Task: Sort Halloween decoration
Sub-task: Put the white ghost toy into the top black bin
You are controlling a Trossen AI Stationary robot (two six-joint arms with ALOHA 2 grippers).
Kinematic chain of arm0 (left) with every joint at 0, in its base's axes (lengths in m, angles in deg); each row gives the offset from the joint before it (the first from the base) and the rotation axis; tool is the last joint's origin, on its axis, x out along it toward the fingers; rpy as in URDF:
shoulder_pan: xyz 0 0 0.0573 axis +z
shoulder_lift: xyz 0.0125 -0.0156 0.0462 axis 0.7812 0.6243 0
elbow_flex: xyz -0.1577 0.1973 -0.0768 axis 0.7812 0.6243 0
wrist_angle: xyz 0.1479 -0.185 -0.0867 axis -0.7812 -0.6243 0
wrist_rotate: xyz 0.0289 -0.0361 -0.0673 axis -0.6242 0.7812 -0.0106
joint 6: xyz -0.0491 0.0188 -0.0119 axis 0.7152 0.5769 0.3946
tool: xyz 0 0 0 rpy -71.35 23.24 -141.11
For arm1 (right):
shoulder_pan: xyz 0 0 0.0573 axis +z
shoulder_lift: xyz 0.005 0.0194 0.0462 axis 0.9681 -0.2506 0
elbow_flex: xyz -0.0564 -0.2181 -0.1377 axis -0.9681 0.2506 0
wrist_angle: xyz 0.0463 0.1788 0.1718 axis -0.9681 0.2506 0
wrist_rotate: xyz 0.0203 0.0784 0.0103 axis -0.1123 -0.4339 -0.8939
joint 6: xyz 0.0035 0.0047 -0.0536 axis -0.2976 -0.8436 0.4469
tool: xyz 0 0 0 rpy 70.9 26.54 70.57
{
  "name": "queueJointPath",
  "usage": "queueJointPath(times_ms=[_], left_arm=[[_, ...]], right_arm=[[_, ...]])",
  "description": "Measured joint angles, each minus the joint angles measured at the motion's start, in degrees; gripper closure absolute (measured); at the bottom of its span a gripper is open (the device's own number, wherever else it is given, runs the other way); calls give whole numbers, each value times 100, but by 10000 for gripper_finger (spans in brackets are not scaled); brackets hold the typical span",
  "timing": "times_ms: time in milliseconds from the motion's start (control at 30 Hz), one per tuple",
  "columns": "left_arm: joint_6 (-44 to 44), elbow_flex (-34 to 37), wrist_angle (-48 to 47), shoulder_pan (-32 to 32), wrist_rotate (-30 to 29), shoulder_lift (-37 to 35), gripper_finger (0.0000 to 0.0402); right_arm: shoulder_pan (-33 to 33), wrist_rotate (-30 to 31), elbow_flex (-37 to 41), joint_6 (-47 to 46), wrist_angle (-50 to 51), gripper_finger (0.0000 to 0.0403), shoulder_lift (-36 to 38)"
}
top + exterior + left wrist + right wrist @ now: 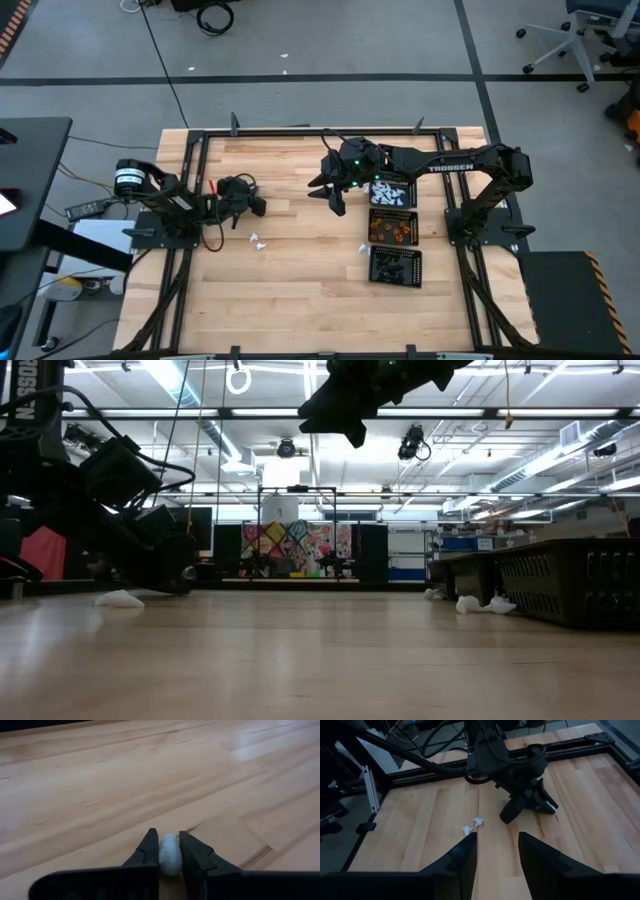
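Note:
Next, my left gripper releases the white trinket among the white pieces in the far black mesh tray [387, 198].
A small white trinket [169, 856] sits between the fingers of my left gripper [168, 834], which is shut on it low over the wooden table, near the left side [257, 206]. Two more white trinkets [473, 825] lie loose on the wood a little nearer the front edge [258, 241]. Another white piece [365, 248] lies beside the trays. My right gripper [496, 840] hangs open and empty high above the table's middle [335, 198], at the top of the low view [345, 415]. My left gripper pinches the white trinket's two sides [163, 854] between its two fingers [149, 851]. The fingers come slanting down from the table's left side. The trinket is down at the table top; whether it still rests on the wood, I cannot tell.
Three square black mesh trays stand in a row at the right: one with white pieces [392, 192], one with orange [392, 228], one with black [395, 266]. A black frame [300, 131] borders the table. Bare wood lies in the middle and at the front.

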Motion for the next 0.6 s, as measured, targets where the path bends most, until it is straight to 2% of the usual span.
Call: queueJointPath(times_ms=[200,367,600], left_arm=[[-9,20,492,0,341,16,367],[228,9,916,-4,963,23,366],[855,-124,962,13,1119,11,366]], right_arm=[[-4,0,0,74,2,255,0],[-60,0,0,72,6,255,0],[-247,2,0,72,77,255,119]])
